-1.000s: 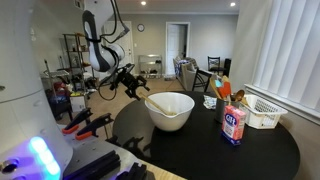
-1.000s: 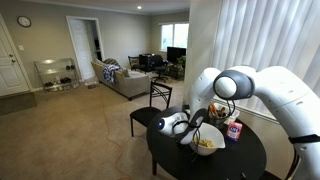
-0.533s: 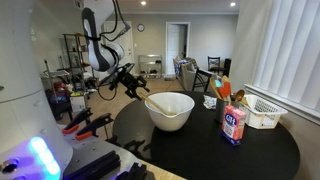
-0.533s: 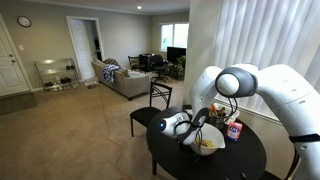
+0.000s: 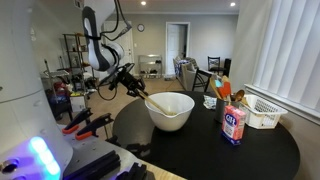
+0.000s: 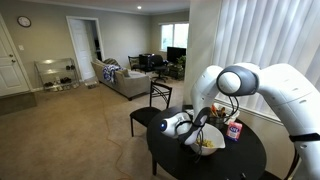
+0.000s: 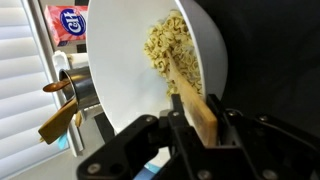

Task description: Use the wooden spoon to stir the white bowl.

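Note:
The wooden spoon is leaning low over the white bowl's rim, so my gripper will take a new grip on the spoon's handle (image 7: 202, 120) at about this height before stirring.
The white bowl (image 5: 170, 108) (image 6: 208, 146) stands on the round black table and holds pale noodle-like bits (image 7: 163, 45). In the wrist view its inside (image 7: 120, 60) fills only the middle of the frame. The wooden spoon (image 7: 188, 88) slants from the bowl's contents out over the rim towards me. My gripper (image 7: 195, 101) is shut on the spoon's flat handle, one black finger pressed against each side. In both exterior views the gripper (image 5: 133, 82) (image 6: 186, 126) hangs beside the bowl's rim, and the thin handle (image 5: 151, 96) runs from it into the bowl.
A pink sugar box (image 5: 233, 124) (image 7: 68, 20), a metal cup of wooden utensils (image 7: 80, 88) and a white basket (image 5: 263, 112) stand beyond the bowl on the black table (image 5: 255, 152). A dark chair (image 6: 155, 100) stands by the table.
The jaws have closed on the spoon's handle. The arm and the bowl have hardly moved.

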